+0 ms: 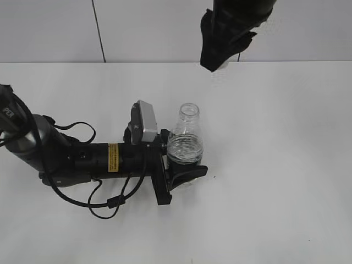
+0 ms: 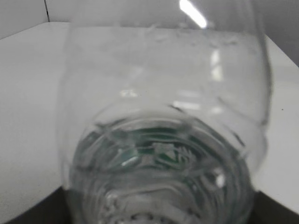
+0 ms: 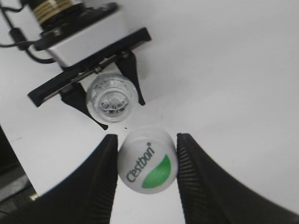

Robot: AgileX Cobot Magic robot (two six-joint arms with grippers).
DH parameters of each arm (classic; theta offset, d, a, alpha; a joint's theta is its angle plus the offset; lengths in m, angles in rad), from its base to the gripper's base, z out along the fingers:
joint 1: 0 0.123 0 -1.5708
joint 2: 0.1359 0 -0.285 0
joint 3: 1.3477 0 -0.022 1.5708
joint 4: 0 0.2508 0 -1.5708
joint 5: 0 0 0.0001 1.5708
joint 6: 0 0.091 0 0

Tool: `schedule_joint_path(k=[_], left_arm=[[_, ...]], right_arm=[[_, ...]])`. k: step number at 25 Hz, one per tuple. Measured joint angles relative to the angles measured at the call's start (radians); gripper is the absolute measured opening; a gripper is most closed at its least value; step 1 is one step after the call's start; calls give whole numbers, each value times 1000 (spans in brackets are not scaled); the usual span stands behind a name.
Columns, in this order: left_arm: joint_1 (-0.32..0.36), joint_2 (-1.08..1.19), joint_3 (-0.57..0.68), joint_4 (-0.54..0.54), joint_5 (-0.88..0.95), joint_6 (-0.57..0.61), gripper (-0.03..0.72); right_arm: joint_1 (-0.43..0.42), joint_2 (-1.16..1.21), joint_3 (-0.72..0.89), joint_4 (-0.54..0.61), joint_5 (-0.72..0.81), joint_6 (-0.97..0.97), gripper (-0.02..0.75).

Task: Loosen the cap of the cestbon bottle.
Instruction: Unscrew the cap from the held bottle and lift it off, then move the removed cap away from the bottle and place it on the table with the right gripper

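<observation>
I should let go of the cap with my right gripper on the bare white table (image 1: 278, 156) past the bottle, opposite the arm of my left gripper.
The cestbon bottle (image 1: 187, 140) stands upright on the white table, clear, with its neck open and no cap on it. My left gripper (image 1: 177, 165) is shut around its lower body. The bottle fills the left wrist view (image 2: 163, 140), with green label showing through the plastic. My right gripper (image 1: 219, 61) hangs high above the back of the table. In the right wrist view it (image 3: 145, 137) is shut on the cap (image 3: 147, 159), white with a green patch and "Cestbon" lettering. The bottle's open mouth (image 3: 112, 97) shows below and apart from the cap.
The left arm and its cables (image 1: 82, 159) lie across the table's left side. A white table (image 1: 275, 165) with a pale wall behind it (image 1: 49, 27). The left wrist camera housing (image 1: 146, 122) sits close beside the bottle.
</observation>
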Motion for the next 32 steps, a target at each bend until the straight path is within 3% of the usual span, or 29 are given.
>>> schedule_joint_path(k=[4, 7, 15, 19, 22, 32], left_arm=[[0, 0, 0, 4, -1, 0, 400], [0, 0, 0, 8, -1, 0, 400], [0, 0, 0, 10, -2, 0, 400], [0, 0, 0, 10, -3, 0, 400], [0, 0, 0, 7, -3, 0, 400], [-2, 0, 0, -19, 1, 0, 400]], right_arm=[[0, 0, 0, -129, 0, 383, 293], [-12, 0, 0, -186, 0, 510, 293], [-166, -2, 132, -139, -17, 538, 293], [-286, -2, 305, -28, -182, 506, 293], [-338, 0, 406, -10, -292, 500, 293], [-376, 163, 507, -65, -475, 502, 293]])
